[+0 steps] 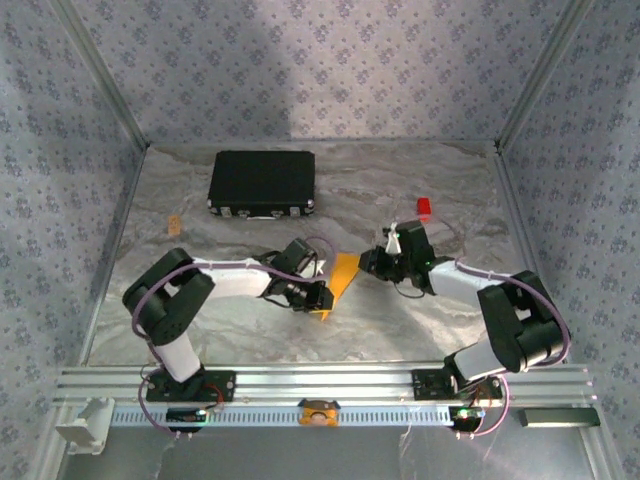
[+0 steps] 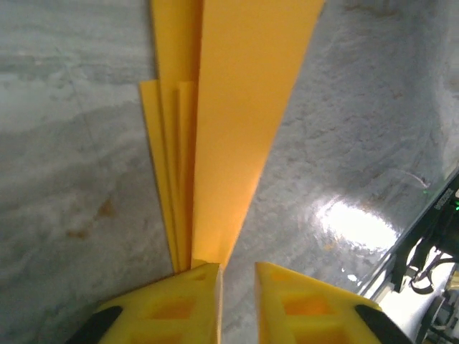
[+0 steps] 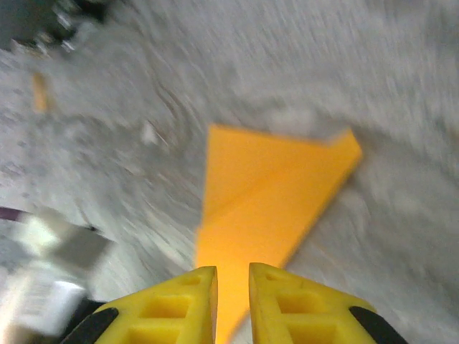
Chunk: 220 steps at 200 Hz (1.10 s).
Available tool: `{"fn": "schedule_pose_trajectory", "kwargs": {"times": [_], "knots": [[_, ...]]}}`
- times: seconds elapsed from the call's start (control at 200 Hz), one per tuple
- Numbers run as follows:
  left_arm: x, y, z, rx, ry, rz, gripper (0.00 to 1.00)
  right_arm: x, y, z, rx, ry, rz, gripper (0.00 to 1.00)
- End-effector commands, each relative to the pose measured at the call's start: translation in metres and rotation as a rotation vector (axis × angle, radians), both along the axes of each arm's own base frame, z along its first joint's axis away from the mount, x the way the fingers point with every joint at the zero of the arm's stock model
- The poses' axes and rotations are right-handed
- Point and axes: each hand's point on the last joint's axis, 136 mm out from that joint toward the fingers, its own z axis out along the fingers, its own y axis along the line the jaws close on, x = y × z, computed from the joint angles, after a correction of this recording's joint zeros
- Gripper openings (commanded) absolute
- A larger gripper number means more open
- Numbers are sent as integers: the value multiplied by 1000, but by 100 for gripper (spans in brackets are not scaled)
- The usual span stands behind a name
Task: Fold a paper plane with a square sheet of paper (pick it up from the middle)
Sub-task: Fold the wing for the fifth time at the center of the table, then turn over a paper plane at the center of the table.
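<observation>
The left gripper sits at the narrow tip of the paper plane, so it should open, move up along the folds and take the plane's middle [image 1: 342,275] before it lifts.
The paper plane [image 1: 341,277], a slim pointed dart of folded orange paper, lies on the table between my two grippers. In the left wrist view the paper plane [image 2: 229,129] stretches away in long layered folds. Its narrow end meets the tip of my left gripper's [image 2: 238,266] left finger, and bare table shows through the small gap between the jaws. My left gripper [image 1: 322,297] sits at the plane's near tip. My right gripper [image 1: 368,262] is at its far right side. In the blurred right wrist view the plane [image 3: 272,193] lies under my right gripper [image 3: 232,269], with orange showing through the narrow gap.
A black rectangular case [image 1: 262,183] lies at the back left. A small red block [image 1: 424,207] stands at the back right, and a small tan scrap [image 1: 173,227] lies at the left. Metal frame rails border the table [image 1: 400,320] on both sides and along the near edge.
</observation>
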Motion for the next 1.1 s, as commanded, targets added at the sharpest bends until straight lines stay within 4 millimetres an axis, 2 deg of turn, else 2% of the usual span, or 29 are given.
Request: {"fn": "schedule_pose_trajectory", "kwargs": {"times": [0.0,0.14,0.215,0.59,0.68,0.784,1.094], "knots": [[20,10,36,12,-122,39,26,-17,-5,-14,-47,58,-30,21],[38,36,33,14,-110,102,32,-28,3,-18,-56,67,-18,23],[45,40,29,-1,-87,105,32,-30,5,-19,-66,68,-11,24],[56,14,21,-61,-20,15,36,-33,11,-22,-73,78,2,27],[55,12,16,-46,-16,6,34,-33,12,-21,-68,76,3,27],[52,10,8,-21,8,-7,28,-32,16,-22,-62,77,12,27],[43,3,-7,0,47,-44,27,-35,20,-26,-54,88,24,27]]}}
